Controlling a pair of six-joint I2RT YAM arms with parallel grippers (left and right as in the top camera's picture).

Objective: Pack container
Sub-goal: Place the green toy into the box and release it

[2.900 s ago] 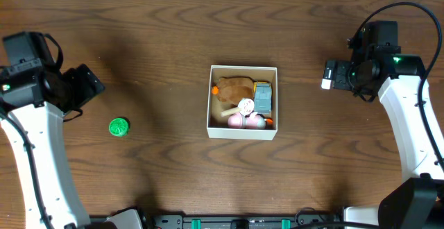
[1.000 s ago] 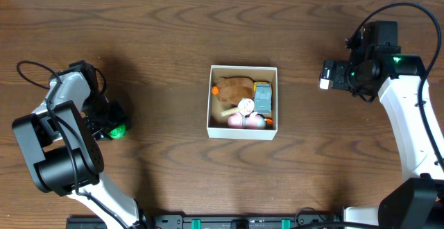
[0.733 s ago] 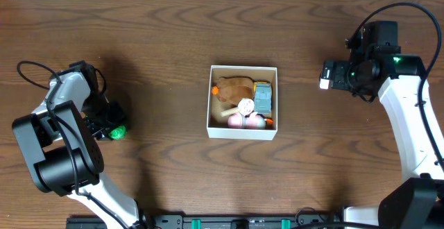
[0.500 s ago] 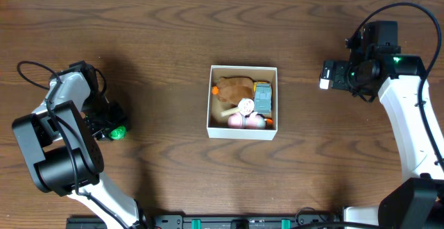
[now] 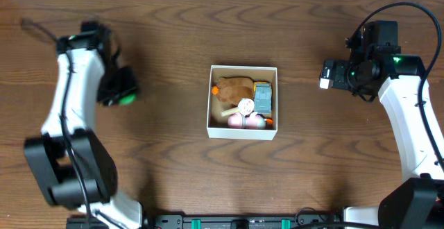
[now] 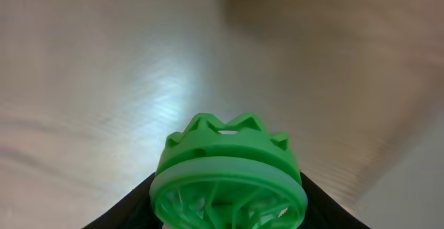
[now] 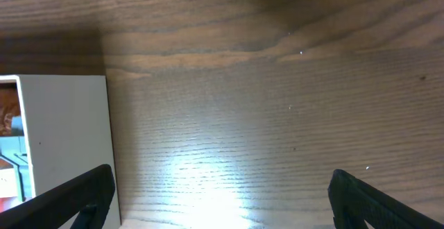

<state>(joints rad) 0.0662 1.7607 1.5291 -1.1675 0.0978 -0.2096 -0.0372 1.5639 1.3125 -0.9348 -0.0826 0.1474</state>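
Note:
Next, my left gripper releases the green ribbed toy in the box's empty corner (image 5: pixel 219 121) next to the pink eggs.
The container (image 5: pixel 241 132) is a square white-walled box at the table's middle; its white wall (image 7: pixel 62 139) also shows at the left of the right wrist view. Inside lie a brown plush toy (image 5: pixel 234 87), a grey block (image 5: pixel 262 97) and pink eggs (image 5: pixel 246 121). My left gripper (image 5: pixel 119 90) is left of the box, shut on a green ribbed toy (image 5: pixel 127 99). In the left wrist view that green toy (image 6: pixel 229 166) fills the space between the black fingers (image 6: pixel 128 211) and hangs above the wood. My right gripper (image 5: pixel 326 75) stands open to the right of the box, holding nothing (image 7: pixel 222 211).
Dark wooden tabletop (image 5: pixel 173 41) lies all round the box. The right arm's white link (image 5: pixel 409 125) runs down the right side, and the left arm's white link (image 5: pixel 62 111) down the left side.
My left arm has swung up and away from the near-left spot, carrying the green toy off the table and a little toward the box. The right arm has not moved.

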